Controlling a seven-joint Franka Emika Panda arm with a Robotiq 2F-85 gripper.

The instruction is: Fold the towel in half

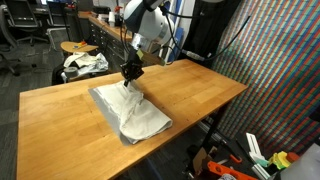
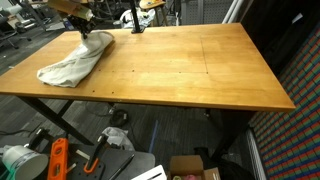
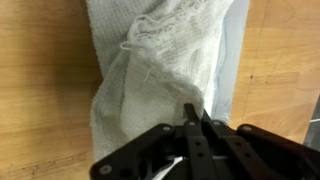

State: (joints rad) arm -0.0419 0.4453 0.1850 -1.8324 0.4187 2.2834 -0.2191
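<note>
I need to release the towel's raised edge at the towel's far end [image 1: 93, 94], towards the table's back edge.
The towel [image 1: 135, 112] is a thin white-grey cloth lying crumpled near the front edge of the wooden table [image 1: 195, 88]. One part of it rises in a peak to my gripper [image 1: 131, 74], which is shut on it. The second exterior view shows the towel [image 2: 72, 62] bunched at the table's far left, under the gripper [image 2: 83, 27]. In the wrist view the two black fingers meet at the gripper [image 3: 193, 108], shut on a gathered fold of the towel [image 3: 150, 70]. The pinched spot itself is hidden behind the fingers.
A white-and-dark patterned cloth bundle [image 1: 85, 63] lies on a seat beyond the table. A colourful woven panel [image 1: 285, 60] stands beside the table. Beside the table [image 2: 200, 70] sit orange tools [image 2: 57, 158] and boxes. Bare wood stretches away from the towel.
</note>
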